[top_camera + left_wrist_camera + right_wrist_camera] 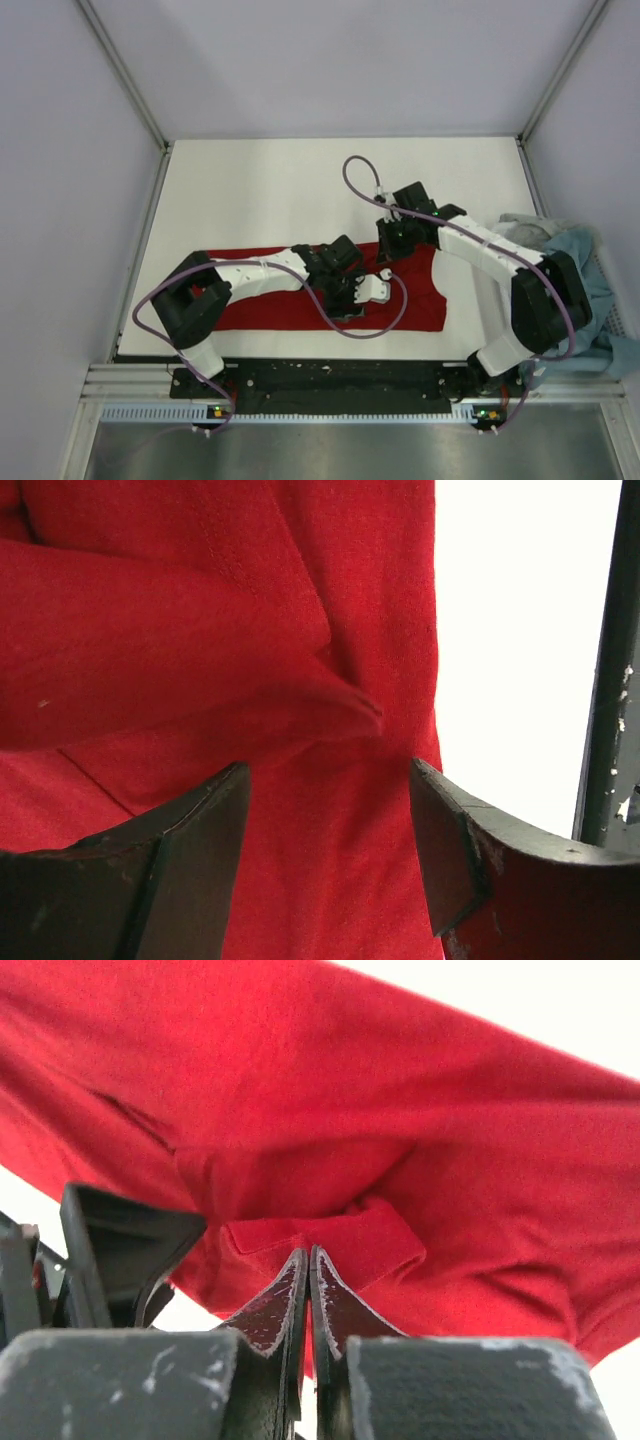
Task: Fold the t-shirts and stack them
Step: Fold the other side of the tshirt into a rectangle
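Note:
The red t-shirt's raised fold (362, 714) lies bunched over the layer below, so next the right gripper should draw the cloth toward my base to spread it flatter before it opens.
The deep red t-shirt (250, 310) lies spread along the near part of the white table. It fills the left wrist view (200, 630) and the right wrist view (400, 1110). My left gripper (350, 292) is open right over the cloth, its jaws (330, 850) straddling a raised fold without pinching it. My right gripper (388, 246) is shut on a hemmed edge of the red shirt (308, 1258) and holds it a little off the table. The teal-blue t-shirt (592, 268) and the light grey t-shirt (526, 230) lie bunched at the right edge.
The white table (260, 190) is bounded by metal frame posts and a black rail (610, 680) at the near edge. The left gripper's finger shows in the right wrist view (120, 1240), close beside the right gripper. Purple cables loop over both arms.

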### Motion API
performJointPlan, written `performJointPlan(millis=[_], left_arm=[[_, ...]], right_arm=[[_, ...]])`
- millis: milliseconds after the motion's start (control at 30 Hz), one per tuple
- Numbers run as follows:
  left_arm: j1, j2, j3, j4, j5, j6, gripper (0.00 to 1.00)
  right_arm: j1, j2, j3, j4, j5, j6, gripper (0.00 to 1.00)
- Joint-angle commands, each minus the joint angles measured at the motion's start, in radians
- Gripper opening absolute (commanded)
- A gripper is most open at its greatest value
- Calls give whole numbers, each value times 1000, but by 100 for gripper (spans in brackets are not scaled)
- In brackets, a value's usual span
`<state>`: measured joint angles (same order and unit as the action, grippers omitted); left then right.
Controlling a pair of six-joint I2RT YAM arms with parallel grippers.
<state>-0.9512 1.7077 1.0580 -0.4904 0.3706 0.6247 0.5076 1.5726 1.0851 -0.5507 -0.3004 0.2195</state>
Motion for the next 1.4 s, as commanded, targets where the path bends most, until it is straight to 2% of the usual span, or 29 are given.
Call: performJointPlan(millis=[0, 200, 467, 667, 733, 867, 933, 1067, 1133, 1233, 1367], left_arm=[[-8, -11, 5, 19, 39, 9, 69], [-27, 13, 13, 41, 60, 7, 69], [-116, -29, 30, -40, 37, 116, 66], [-116, 20, 33, 13, -88, 101, 61], [-115, 29, 37, 27, -102, 95, 58], [-115, 43, 46, 52, -111, 84, 44], [-116, 49, 51, 43, -104, 76, 42], [-116, 41, 51, 23, -84, 76, 27], [-116, 38, 65, -11, -61, 78, 31], [-118, 26, 86, -63, -7, 102, 52], [-112, -2, 138, -161, 111, 127, 55]], right_arm=[[5, -103, -105, -90, -2, 92, 0], [5, -241, -250, -75, -12, 178, 0], [-23, -276, -317, -97, 30, 222, 0], [-47, -272, -326, -150, 72, 277, 0], [-47, -275, -327, -155, 75, 276, 0], [-47, -281, -327, -155, 75, 265, 0], [-47, -284, -324, -157, 76, 264, 0], [-49, -296, -320, -164, 83, 255, 0], [-49, -296, -315, -172, 81, 250, 0], [-49, -290, -309, -176, 81, 247, 0], [-49, -292, -309, -183, 84, 241, 0]])
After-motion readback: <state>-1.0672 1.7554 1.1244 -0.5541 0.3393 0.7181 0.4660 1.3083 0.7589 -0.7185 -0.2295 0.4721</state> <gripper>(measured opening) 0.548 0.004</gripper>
